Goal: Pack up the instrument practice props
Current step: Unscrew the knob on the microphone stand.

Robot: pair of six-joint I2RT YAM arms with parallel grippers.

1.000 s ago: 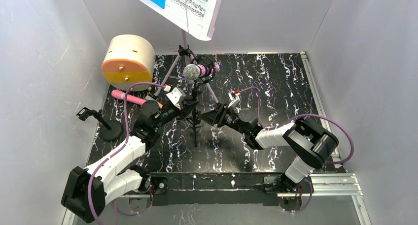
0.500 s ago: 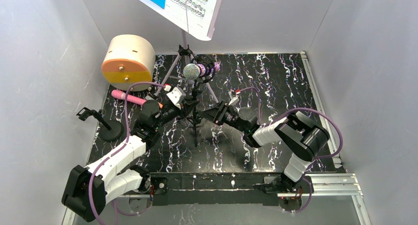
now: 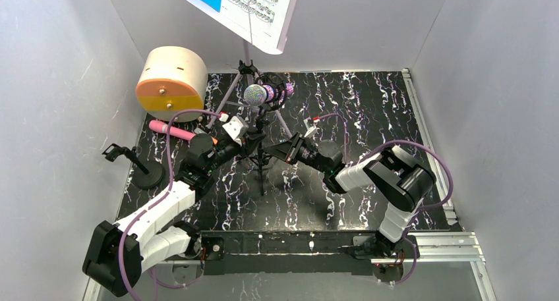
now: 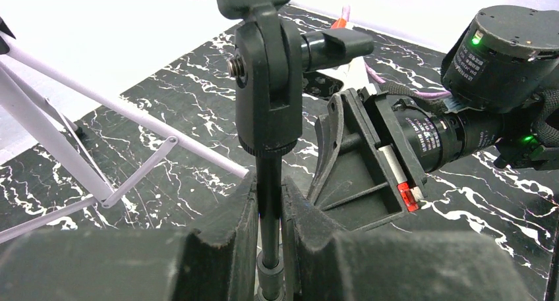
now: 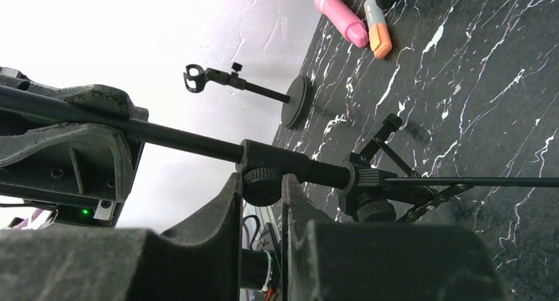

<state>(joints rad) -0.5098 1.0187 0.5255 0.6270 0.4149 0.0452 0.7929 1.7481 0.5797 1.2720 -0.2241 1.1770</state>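
My right gripper will turn the knurled knob (image 5: 262, 186) next, before it opens and rolls back to retake it, as its fingers are only now closing on the knob.
The silver-mesh purple mic (image 3: 256, 94) sits in its black ring mount on the tripod (image 3: 262, 169) at mid-table. My left gripper (image 4: 269, 205) is shut on the tripod's thin upright pole (image 4: 267, 182), just under the swivel head (image 4: 267, 77). From the right, my right gripper (image 5: 262, 192) is closed around a knurled knob (image 5: 262, 184) on the same pole, with both pads against it. The pink handheld microphone (image 3: 171, 129) lies on the table at the left. Behind stands the lilac music stand (image 3: 247, 51), carrying the blue and white sheet music (image 3: 254, 8).
A round wooden box with an orange face (image 3: 170, 80) lies at the back left. A small black desk mount (image 3: 144, 172) stands near the left wall. An orange marker (image 5: 379, 43) lies beside the pink microphone. The music stand's legs (image 4: 132, 113) spread close behind the tripod.
My right gripper has moved left to the tripod pole and closed its jaws onto the knob. The mic head has shifted slightly left. The left arm has not moved.
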